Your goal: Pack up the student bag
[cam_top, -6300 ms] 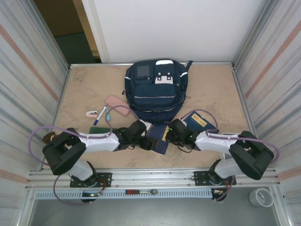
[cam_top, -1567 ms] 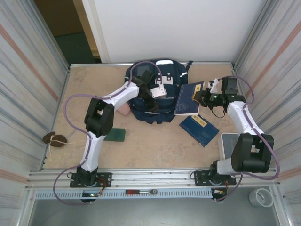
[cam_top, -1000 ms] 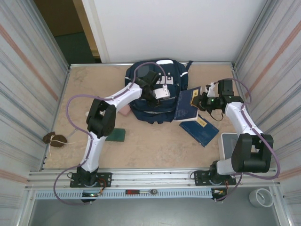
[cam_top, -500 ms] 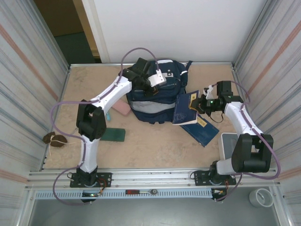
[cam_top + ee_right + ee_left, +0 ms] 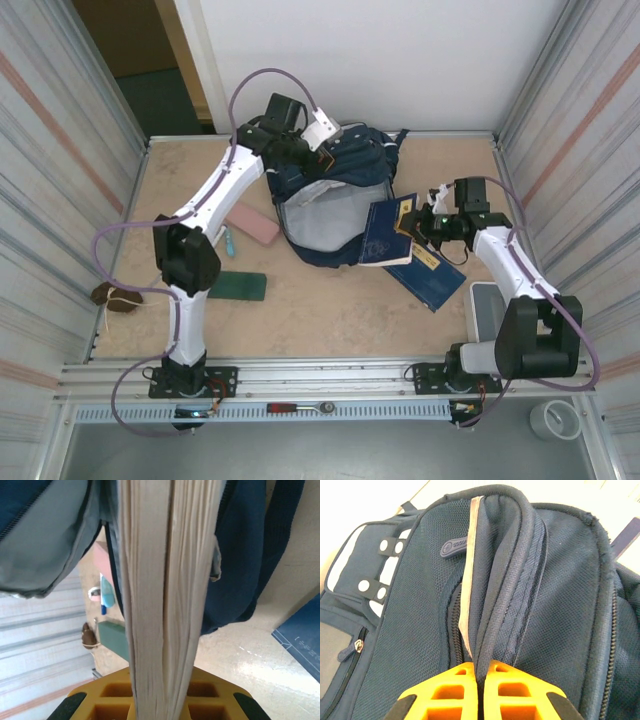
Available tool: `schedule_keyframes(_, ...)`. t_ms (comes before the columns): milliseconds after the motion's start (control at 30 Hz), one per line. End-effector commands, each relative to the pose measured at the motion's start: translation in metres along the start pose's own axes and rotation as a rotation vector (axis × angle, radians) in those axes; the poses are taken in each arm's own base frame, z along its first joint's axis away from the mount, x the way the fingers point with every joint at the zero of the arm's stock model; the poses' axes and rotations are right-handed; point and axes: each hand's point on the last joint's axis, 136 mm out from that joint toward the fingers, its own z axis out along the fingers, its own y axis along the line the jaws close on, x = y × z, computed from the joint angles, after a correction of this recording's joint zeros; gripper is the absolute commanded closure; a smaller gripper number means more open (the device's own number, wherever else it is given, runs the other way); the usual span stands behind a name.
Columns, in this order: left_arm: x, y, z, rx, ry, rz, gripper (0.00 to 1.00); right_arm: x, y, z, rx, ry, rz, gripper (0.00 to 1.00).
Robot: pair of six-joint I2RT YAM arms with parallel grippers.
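My left gripper is to let go of the student bag's piped edge over the grey lining of its opening (image 5: 340, 198).
The student bag (image 5: 340, 235), a navy backpack, lies at the back middle of the table with its mouth pulled open and its grey lining (image 5: 328, 212) showing. My left gripper (image 5: 305, 158) is shut on the piped edge of the bag's front panel (image 5: 485, 570) and holds it up; the orange fingertips (image 5: 455, 687) pinch the fabric. My right gripper (image 5: 410, 228) is shut on a dark-blue booklet (image 5: 383, 236), held on edge right beside the bag's open mouth. In the right wrist view the booklet's cream page edges (image 5: 167, 580) rise from between the jaws, with the bag (image 5: 260, 555) behind.
A second dark-blue booklet (image 5: 436, 277) lies flat right of the bag. A pink case (image 5: 251, 222), a pen (image 5: 228, 241) and a green flat item (image 5: 239, 287) lie to the left. A white box (image 5: 483, 310) sits at the right edge. Metal walls enclose both sides.
My left gripper has drawn the bag's front panel up and back, opening the mouth and baring the grey lining. My right gripper has brought the booklet left and nearer, up to the opening.
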Motion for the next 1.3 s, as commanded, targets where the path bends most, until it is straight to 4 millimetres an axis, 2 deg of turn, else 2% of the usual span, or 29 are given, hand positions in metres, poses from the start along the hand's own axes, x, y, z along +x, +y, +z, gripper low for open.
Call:
schedule_keyframes(0,-0.054,-0.010,-0.025,0.057,-0.193,-0.004,1.00,-0.015,0.021,0.016,-0.071,-0.066,-0.032,0.97)
schedule_keyframes(200,-0.065,-0.008,-0.024,0.110,-0.242,-0.061,1.00,-0.038,0.063,0.079,-0.139,-0.138,-0.067,0.98)
schedule_keyframes(333,-0.067,-0.005,-0.033,0.156,-0.262,-0.088,1.00,-0.063,0.073,0.110,-0.151,-0.251,-0.016,0.98)
schedule_keyframes(433,-0.071,-0.004,-0.042,0.190,-0.284,-0.118,1.00,-0.084,0.076,0.125,-0.168,-0.375,0.034,0.98)
schedule_keyframes(533,-0.073,-0.007,-0.045,0.221,-0.295,-0.127,1.00,-0.106,0.077,0.131,-0.182,-0.509,0.094,0.97)
schedule_keyframes(567,-0.065,-0.004,-0.033,0.234,-0.278,-0.143,1.00,-0.113,0.076,0.132,-0.180,-0.547,0.106,0.96)
schedule_keyframes(667,-0.063,-0.004,-0.031,0.246,-0.276,-0.143,1.00,-0.134,0.072,0.141,-0.175,-0.653,0.155,0.95)
schedule_keyframes(833,-0.062,-0.003,-0.026,0.276,-0.283,-0.162,1.00,-0.166,0.083,0.165,-0.196,-0.761,0.140,0.83)
schedule_keyframes(933,-0.059,0.004,-0.023,0.280,-0.288,-0.186,1.00,-0.166,0.086,0.181,-0.169,-0.700,0.101,0.59)
schedule_keyframes(1000,-0.058,0.011,-0.021,0.276,-0.292,-0.207,1.00,-0.156,0.083,0.175,-0.124,-0.666,0.036,0.50)
schedule_keyframes(1067,-0.057,0.018,-0.021,0.269,-0.301,-0.220,1.00,-0.144,0.077,0.156,-0.089,-0.646,-0.011,0.42)
schedule_keyframes(1267,-0.051,0.033,-0.019,0.249,-0.305,-0.239,1.00,-0.086,0.050,0.094,0.014,-0.516,-0.102,0.38)
